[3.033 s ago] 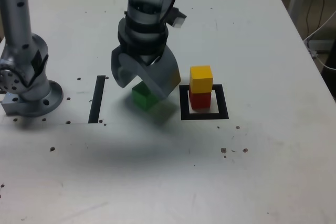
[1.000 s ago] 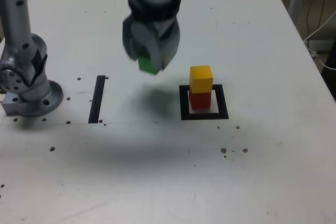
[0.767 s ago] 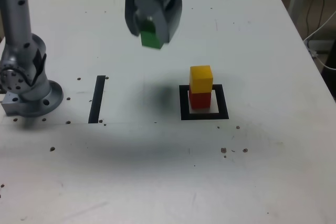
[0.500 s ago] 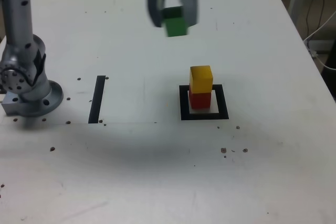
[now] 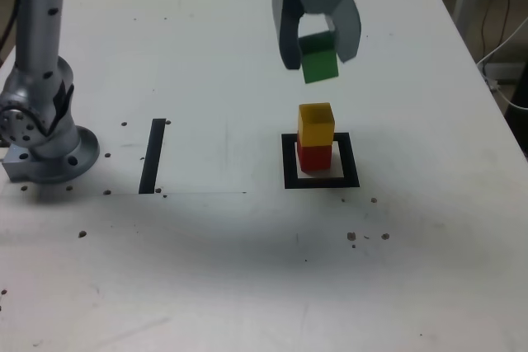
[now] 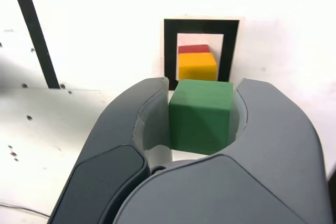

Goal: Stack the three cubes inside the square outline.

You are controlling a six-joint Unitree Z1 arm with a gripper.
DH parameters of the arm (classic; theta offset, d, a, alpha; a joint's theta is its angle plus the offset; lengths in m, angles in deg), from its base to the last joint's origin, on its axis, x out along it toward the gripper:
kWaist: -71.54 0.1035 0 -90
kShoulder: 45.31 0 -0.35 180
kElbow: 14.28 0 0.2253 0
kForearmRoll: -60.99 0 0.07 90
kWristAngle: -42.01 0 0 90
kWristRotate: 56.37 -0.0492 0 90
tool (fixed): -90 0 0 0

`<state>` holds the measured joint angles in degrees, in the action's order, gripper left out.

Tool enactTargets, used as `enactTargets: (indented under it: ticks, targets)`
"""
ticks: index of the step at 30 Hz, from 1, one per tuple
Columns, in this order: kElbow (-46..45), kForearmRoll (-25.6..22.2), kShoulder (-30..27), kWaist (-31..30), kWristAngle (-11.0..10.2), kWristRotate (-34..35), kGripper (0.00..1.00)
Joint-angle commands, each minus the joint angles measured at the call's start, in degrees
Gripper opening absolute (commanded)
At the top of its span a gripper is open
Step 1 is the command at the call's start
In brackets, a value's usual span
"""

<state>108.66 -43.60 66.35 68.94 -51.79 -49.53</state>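
Next, I let go of the green cube, held just above the stack, on top of the yellow cube point(image 5: 318, 110) point(image 6: 198, 61) with my gripper to finish the stack inside the square outline.
My gripper point(image 5: 318, 53) is shut on the green cube point(image 5: 319, 58), held in the air just above the stack. In the wrist view the green cube point(image 6: 200, 115) sits clamped between both grey fingers point(image 6: 136, 124). Below it, the yellow cube point(image 5: 316, 124) rests on the red cube point(image 5: 314, 157), and both stand inside the black square outline point(image 5: 288, 162) on the white table. The wrist view shows the yellow cube point(image 6: 197, 65) with a strip of the red cube point(image 6: 193, 49) past it, framed by the square outline point(image 6: 170, 45).
A straight black tape strip point(image 5: 153, 155) lies on the table at the exterior view's left, near the arm's grey base point(image 5: 41, 133). Small dark specks dot the white tabletop point(image 5: 247, 269). Cables hang beyond the table's right edge.
The gripper has carried the green cube up off the table and toward the exterior view's right, from beside the tape strip area to a spot over the yellow and red stack.
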Motion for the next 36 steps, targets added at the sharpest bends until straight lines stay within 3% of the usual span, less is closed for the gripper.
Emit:
enactTargets:
  ticks: [1, 10, 17, 36]
  targets:
    - [0.28, -0.95, 0.71, -0.89, -0.92, -0.44, 0.00]
    - [0.90, -0.88, 2.67, -1.80, -1.62, -0.22, 0.00]
    - [-3.04, 0.22, 4.05, -1.80, -3.49, 2.12, 0.00]
    - [-3.03, 0.12, 4.15, -1.84, -0.63, 3.02, 0.01]
